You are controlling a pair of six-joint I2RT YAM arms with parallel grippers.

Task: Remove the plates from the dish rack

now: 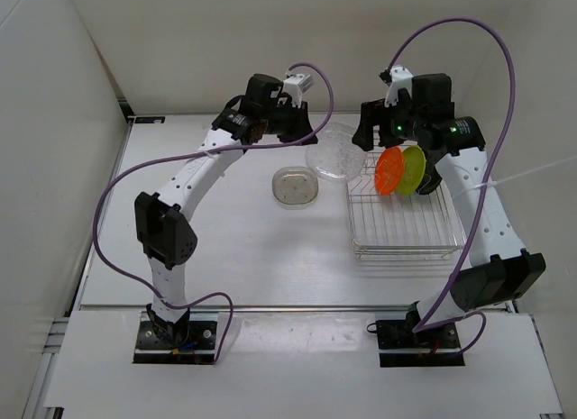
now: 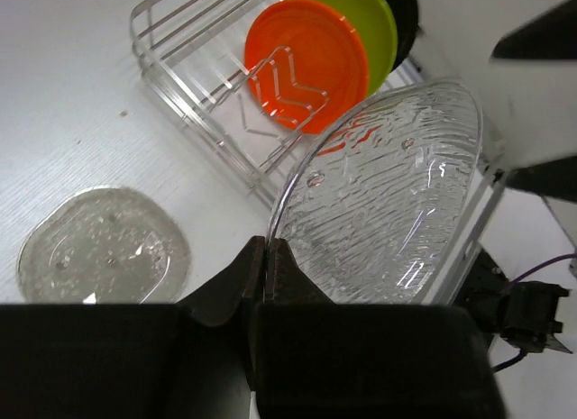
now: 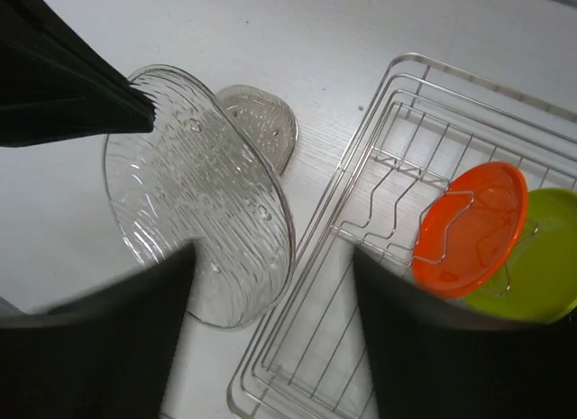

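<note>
The clear plate, now tilted above the table, will be released by my left gripper on top of the small clear squarish dish [image 1: 294, 187] [image 2: 104, 248] on the white table.
My left gripper [image 1: 305, 131] is shut on the rim of the clear plate [image 1: 334, 153] and holds it tilted above the table, just left of the dish rack [image 1: 401, 230]. The left wrist view shows my fingers [image 2: 279, 270] pinching the clear plate's [image 2: 388, 194] edge. The orange plate [image 1: 390, 169] and the yellow-green plate [image 1: 414, 168] stand upright in the rack's prongs. The black plate [image 2: 407, 9] stands just right of them. My right gripper [image 1: 368, 141] is open and empty above the rack's far left corner, next to the clear plate [image 3: 198, 194].
A small clear squarish dish [image 1: 296, 186] lies flat on the white table left of the rack; it also shows in the left wrist view [image 2: 104, 243]. White walls close the left and the back. The rack's near half [image 3: 361, 275] holds no plates.
</note>
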